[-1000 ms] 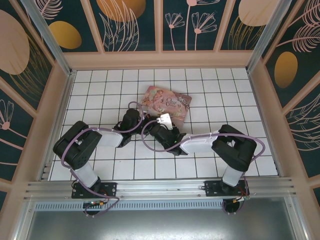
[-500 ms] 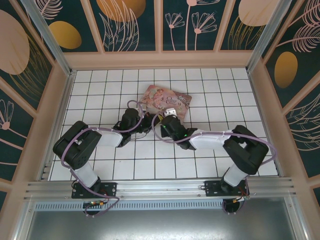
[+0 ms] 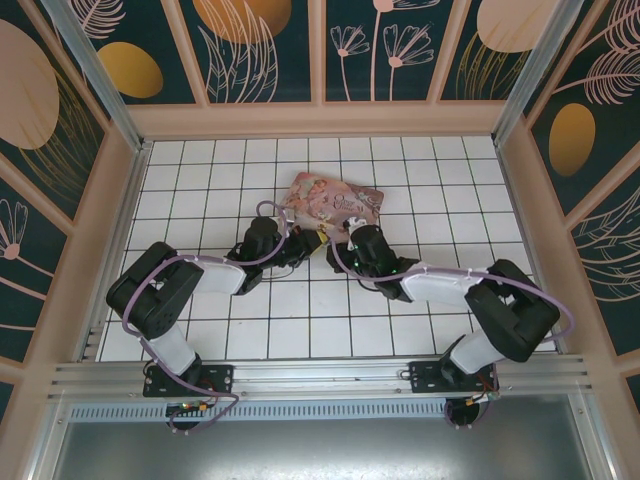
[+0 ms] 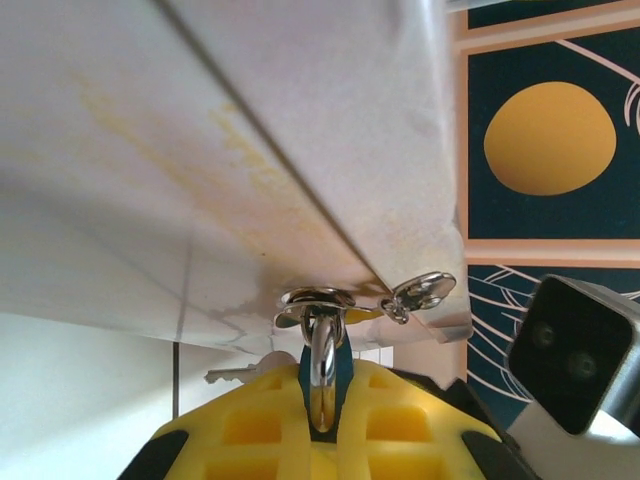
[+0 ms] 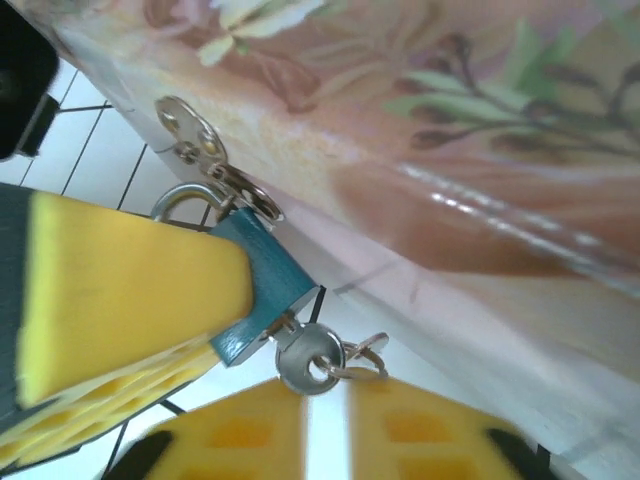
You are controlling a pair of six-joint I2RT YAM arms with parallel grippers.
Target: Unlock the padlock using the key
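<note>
My right gripper should open its nearly shut fingers wide, as the key's head sits just beyond them, then move in and close around the key's ringed end (image 5: 322, 369).
The small blue padlock (image 5: 262, 283) hangs by its silvery shackle (image 4: 322, 352) from the latch (image 5: 192, 132) of the pink picture tin (image 3: 335, 203). My left gripper (image 4: 322, 388) is shut on the padlock's body, and one of its yellow fingers (image 5: 130, 290) covers the padlock's side. The key (image 5: 310, 358) sits in the keyhole at the padlock's bottom, with a ring (image 5: 362, 352) through its head. My right gripper (image 5: 325, 430) stands just below the key head. Its yellow fingers are a narrow gap apart with nothing between them.
The two grippers meet at the tin's near edge (image 3: 320, 240) in the middle of the white tiled floor (image 3: 200, 180). Wooden walls (image 3: 330, 120) with dark floral panels close in the back and both sides. The right wrist's camera housing (image 4: 575, 345) is close beside the left fingers.
The right arm has swung to the right and stretched out, and its wrist has turned while its gripper stays at the padlock. The left arm has not moved.
</note>
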